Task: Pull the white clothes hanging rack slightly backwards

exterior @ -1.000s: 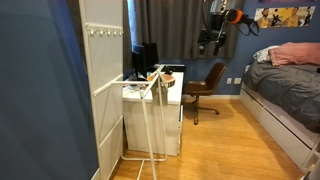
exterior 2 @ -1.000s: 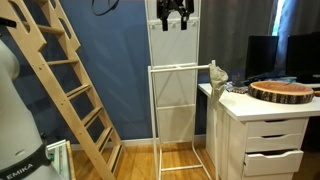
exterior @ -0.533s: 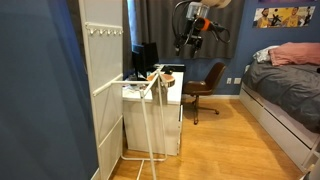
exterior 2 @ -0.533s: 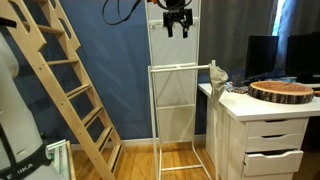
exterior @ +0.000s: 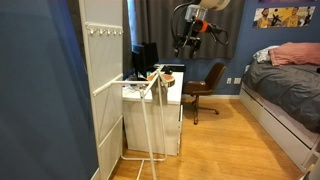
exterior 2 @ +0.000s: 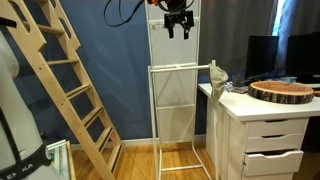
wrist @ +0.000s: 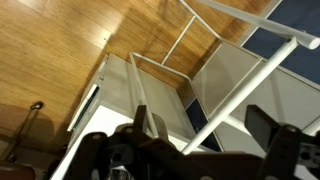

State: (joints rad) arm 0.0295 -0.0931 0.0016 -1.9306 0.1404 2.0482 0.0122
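Note:
My gripper is going to close on the top rail (exterior: pixel 156 77) (wrist: pixel 207 135) of the white clothes hanging rack, just beyond its joint with the crossbar, toward the white dresser.
The white clothes hanging rack (exterior: pixel 150 112) stands on the wood floor between a tall white wardrobe panel and a white dresser. In an exterior view it shows as a thin tube frame (exterior 2: pixel 180 105). My gripper (exterior: pixel 186 40) hangs high in the air, above and apart from the rack, and it sits over the rack's top rail in an exterior view (exterior 2: pixel 177 22). In the wrist view my gripper (wrist: pixel 205 130) is open and empty. The rack's white rails (wrist: pixel 245 90) run below and between its fingers, far beneath.
A wooden ladder (exterior 2: pixel 80 95) leans on the blue wall beside the rack. The white dresser (exterior 2: pixel 265 135) carries a round wooden board (exterior 2: pixel 283 90). A brown office chair (exterior: pixel 205 88) and a bed (exterior: pixel 285 90) stand further off. The wardrobe panel (exterior: pixel 100 80) is close behind the rack.
Over the last second my arm moved sideways toward the rack and slightly lower. In the last half second it has barely moved. The rack has not moved.

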